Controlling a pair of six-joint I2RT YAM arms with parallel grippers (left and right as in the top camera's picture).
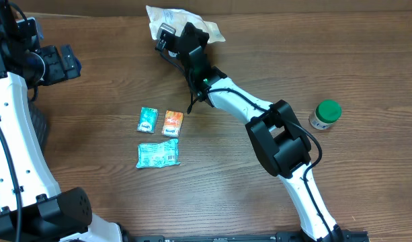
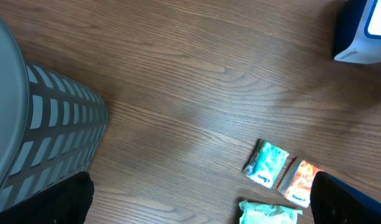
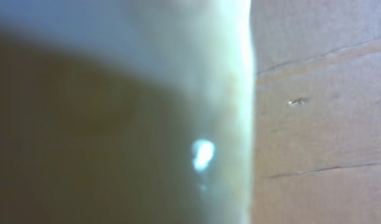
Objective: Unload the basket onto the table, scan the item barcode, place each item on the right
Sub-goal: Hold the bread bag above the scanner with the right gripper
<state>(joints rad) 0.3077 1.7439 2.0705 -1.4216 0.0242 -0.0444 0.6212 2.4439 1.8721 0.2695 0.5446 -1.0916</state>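
The robot's right gripper will release the crumpled white bag on the table [image 1: 301,99] next to the green-capped white bottle.
Three small packets lie side by side on the wooden table: a teal one [image 1: 148,119] [image 2: 266,163], an orange one [image 1: 173,123] [image 2: 300,182] and a pale green one [image 1: 158,154] [image 2: 268,213] in front of them. At the back edge a crumpled white bag [image 1: 192,19] is held up above the scanner. My right gripper [image 1: 167,37] reaches far over to it and is shut on its left part. A blurred pale and brown surface covers the left two thirds of the right wrist view, with the table at the right. My left gripper [image 1: 61,62] [image 2: 196,208] hovers open at the far left, holding nothing. The scanner can be made out at the top right of the left wrist view.
A green-capped white bottle [image 1: 324,114] stands at the right. A grey slatted basket [image 2: 47,124] sits under the left arm. The blue and white scanner [image 2: 363,31] shows at the top right of the left wrist view. The right arm [image 1: 246,104] stretches across the table's middle.
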